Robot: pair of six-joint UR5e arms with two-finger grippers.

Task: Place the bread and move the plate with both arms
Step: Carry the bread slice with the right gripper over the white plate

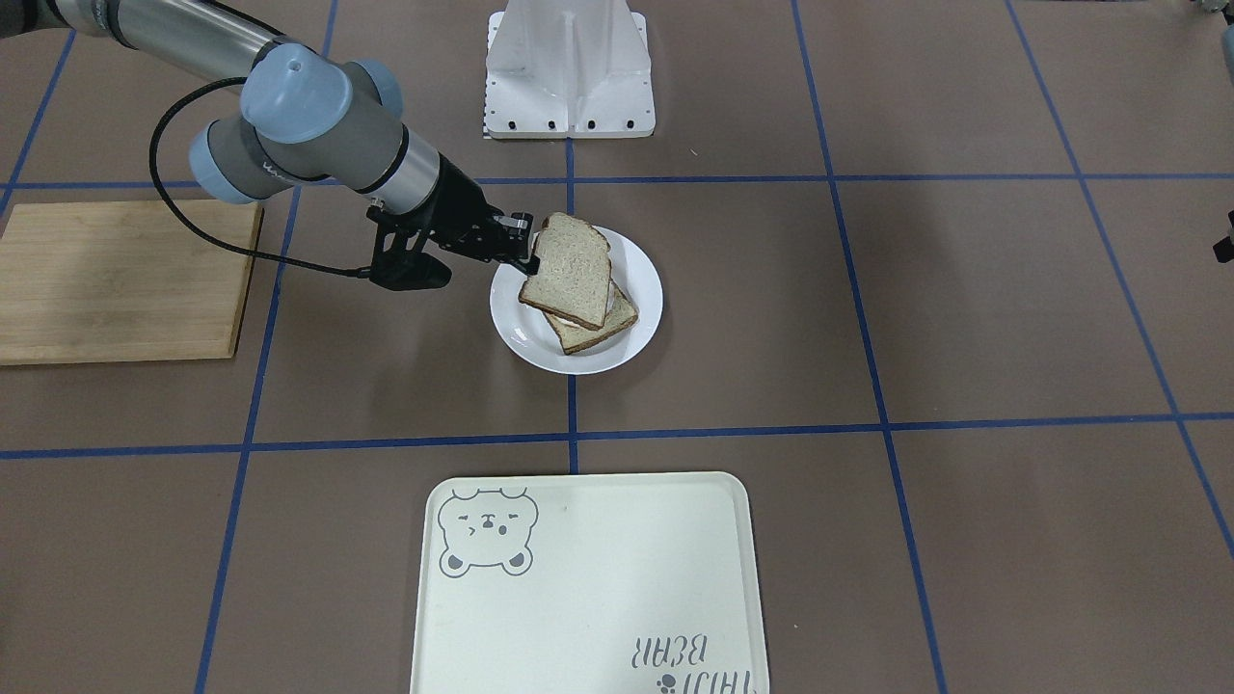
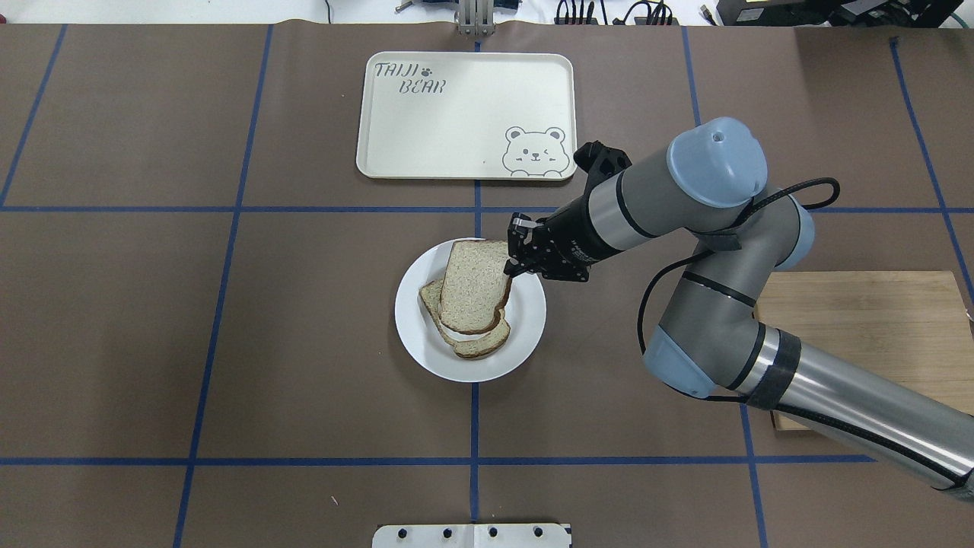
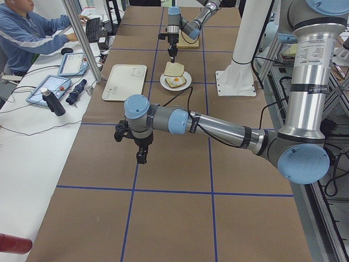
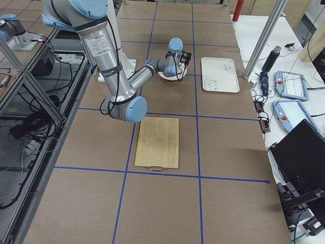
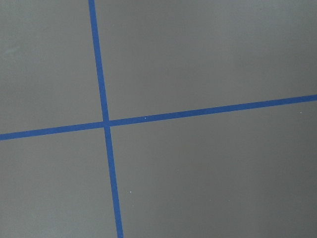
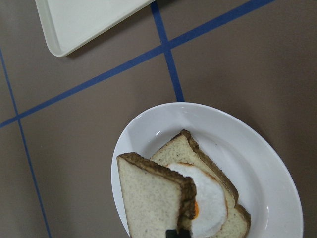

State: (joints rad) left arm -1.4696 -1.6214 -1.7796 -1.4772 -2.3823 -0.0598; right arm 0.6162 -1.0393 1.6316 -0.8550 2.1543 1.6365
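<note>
Next, my right gripper lets go of the plain bread slice onto the fried egg that sits atop the second slice [image 1: 573, 289] [image 6: 200, 194] on the plate.
My right gripper [image 2: 511, 262] is shut on one edge of the plain bread slice [image 2: 473, 285]. It holds the slice tilted over the white plate [image 2: 426, 346]. A second slice bearing a fried egg [image 6: 208, 193] lies on the plate, partly under the held slice [image 6: 148, 198]. In the front view the gripper [image 1: 528, 258] holds the bread [image 1: 571, 270] at the plate's [image 1: 511, 318] robot-side rim. My left gripper [image 3: 140, 155] hangs over bare table far from the plate. I cannot tell whether it is open or shut.
The cream bear tray [image 2: 456, 129] lies beyond the plate, on the operators' side. A wooden cutting board [image 2: 860, 327] lies under my right arm's elbow. The white fixed base [image 1: 569, 72] stands on the robot's side. The left wrist view shows only table and blue tape lines [image 5: 104, 124].
</note>
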